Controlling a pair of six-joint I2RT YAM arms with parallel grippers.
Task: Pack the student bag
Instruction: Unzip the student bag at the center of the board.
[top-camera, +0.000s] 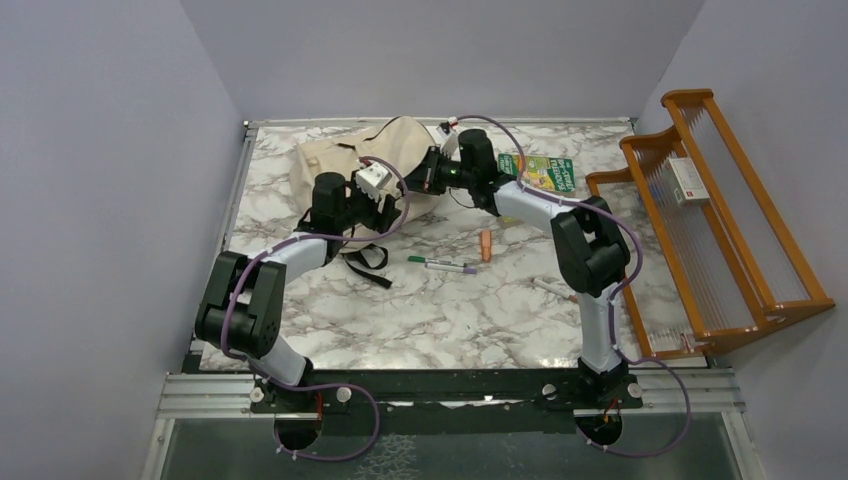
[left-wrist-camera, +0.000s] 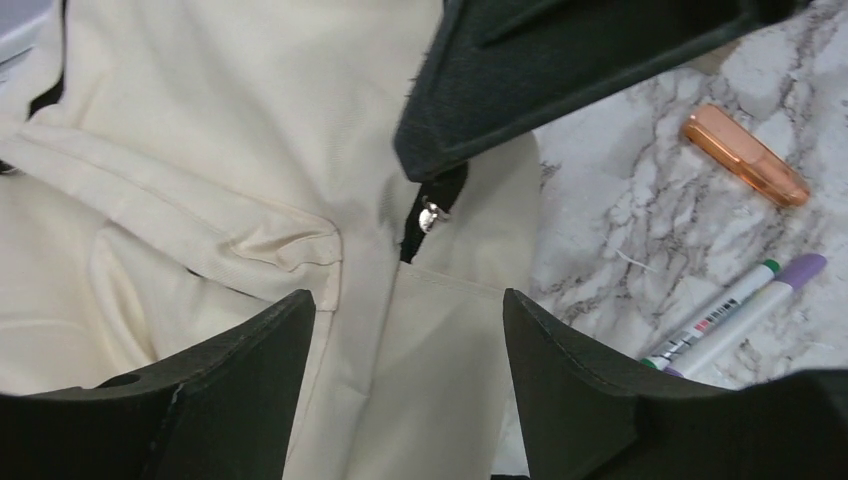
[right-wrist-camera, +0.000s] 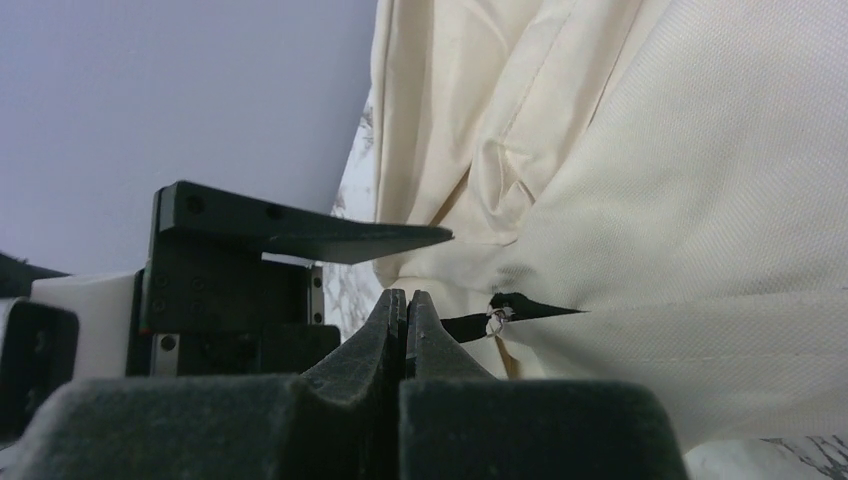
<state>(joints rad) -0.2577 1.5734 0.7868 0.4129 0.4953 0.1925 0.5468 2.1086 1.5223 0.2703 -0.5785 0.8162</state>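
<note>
The cream fabric is loose below the zipper ring, so my left gripper should pinch the seam fold (left-wrist-camera: 366, 318) before my right gripper pulls the zipper pull.
The student bag (top-camera: 340, 160) is a cream fabric backpack with black straps, lying at the back left of the marble table. My right gripper (right-wrist-camera: 407, 295) is shut on the black zipper pull (right-wrist-camera: 465, 325) at the bag's right side, and the pull is drawn taut. In the top view the right gripper (top-camera: 418, 180) sits against the bag. My left gripper (left-wrist-camera: 408, 310) is open just above the cream fabric (left-wrist-camera: 200, 120), below the zipper ring (left-wrist-camera: 432, 215), with nothing between its fingers. In the top view it (top-camera: 385, 205) is at the bag's near right edge.
A green-capped and a purple-capped marker (top-camera: 445, 265) and an orange capsule-shaped item (top-camera: 486, 245) lie right of the bag. A green book (top-camera: 540, 172) lies at the back. Another pen (top-camera: 553, 290) lies further right. A wooden rack (top-camera: 720, 220) stands along the right edge.
</note>
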